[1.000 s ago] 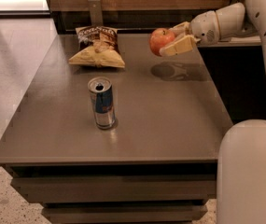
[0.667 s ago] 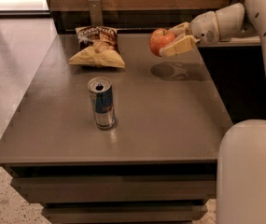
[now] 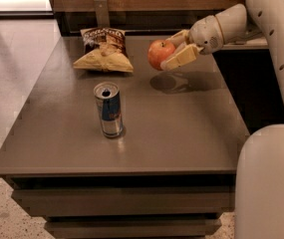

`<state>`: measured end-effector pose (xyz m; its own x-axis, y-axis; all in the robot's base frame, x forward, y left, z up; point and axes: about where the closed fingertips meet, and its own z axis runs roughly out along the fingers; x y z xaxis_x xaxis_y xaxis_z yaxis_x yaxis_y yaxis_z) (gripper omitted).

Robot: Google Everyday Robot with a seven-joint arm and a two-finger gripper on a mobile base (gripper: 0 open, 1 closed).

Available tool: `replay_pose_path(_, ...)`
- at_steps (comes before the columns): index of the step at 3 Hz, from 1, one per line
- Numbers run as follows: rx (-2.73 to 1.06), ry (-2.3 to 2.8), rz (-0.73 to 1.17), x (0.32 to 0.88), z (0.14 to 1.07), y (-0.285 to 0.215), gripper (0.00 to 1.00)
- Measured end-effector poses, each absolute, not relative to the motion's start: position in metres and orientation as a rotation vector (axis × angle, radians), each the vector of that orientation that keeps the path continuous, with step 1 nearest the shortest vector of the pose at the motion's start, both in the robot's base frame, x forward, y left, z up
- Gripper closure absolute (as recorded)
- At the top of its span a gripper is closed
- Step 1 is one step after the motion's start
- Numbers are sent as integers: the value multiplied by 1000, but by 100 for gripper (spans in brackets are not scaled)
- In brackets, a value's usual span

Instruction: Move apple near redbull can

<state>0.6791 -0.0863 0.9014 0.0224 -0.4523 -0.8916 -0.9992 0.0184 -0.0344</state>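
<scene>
The apple will be set free from my gripper on the grey table (image 3: 133, 99) beside the redbull can, to the can's right and a little farther from my base.
The red-orange apple (image 3: 160, 53) is held in the air above the far right part of the table, with its shadow on the tabletop below. My gripper (image 3: 174, 51) is shut on the apple, its cream fingers (image 3: 181, 58) on either side of it, reaching in from the right. The redbull can (image 3: 108, 109), blue and silver with an open top, stands upright near the middle-left of the table, well to the left and nearer the front than the apple.
A yellow-brown chip bag (image 3: 103, 51) lies at the far left of the grey table (image 3: 181, 138). A wooden wall and a ledge run behind the table. The upper part of my white arm (image 3: 268, 183) fills the lower right corner.
The gripper with the apple has shifted slightly left, toward the table's middle. The can and the chip bag have not moved.
</scene>
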Motion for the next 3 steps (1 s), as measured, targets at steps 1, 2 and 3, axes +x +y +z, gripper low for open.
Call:
replay_pose_path(1,-1630,1480,957,655,896,-55,100)
replay_pose_path(2,-1702,1436,1008,629,888,-27,100)
replay_pose_path(3,-1738,1402,1060,605,879,-9,100)
